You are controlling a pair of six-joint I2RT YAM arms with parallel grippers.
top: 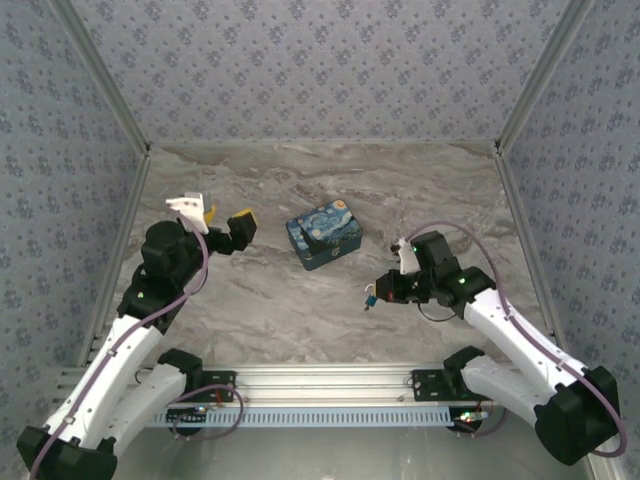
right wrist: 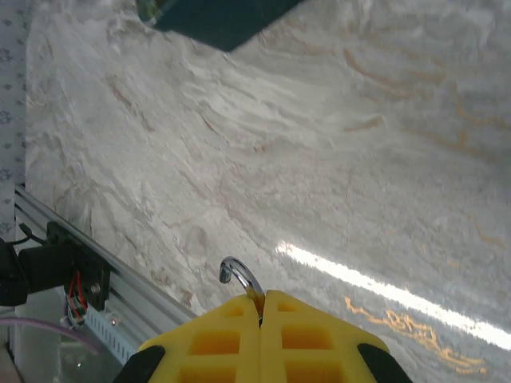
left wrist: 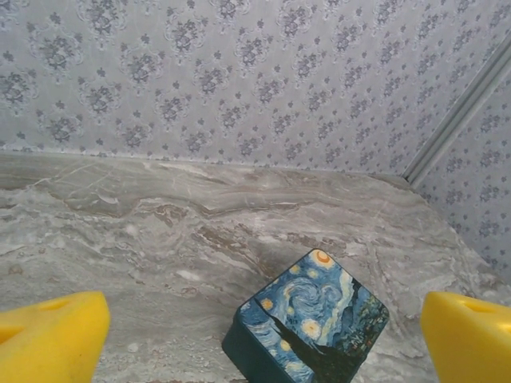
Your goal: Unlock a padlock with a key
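I should let go of the padlock with my right gripper on the bare marble (top: pixel 361 320) between the starry-night box and the metal rail.
My right gripper (top: pixel 380 292) hovers low over the table's right half, shut on the padlock (top: pixel 370 297), a tiny blue speck at its tip. In the right wrist view the yellow pads (right wrist: pixel 231 335) press together on the silvery shackle (right wrist: pixel 242 275), which curves out as an open hook; the padlock's body is covered by the pads. My left gripper (top: pixel 220 220) stands open at the left, its yellow fingers (left wrist: pixel 48 335) wide apart and empty, pointing at the painted box. The key is hidden.
The blue-and-yellow starry-night box (top: pixel 324 236) sits mid-table between the arms, seen close in the left wrist view (left wrist: pixel 319 327). Patterned walls enclose the marble table (top: pixel 330 170) on three sides. A metal rail (top: pixel 320 385) runs along the near edge.
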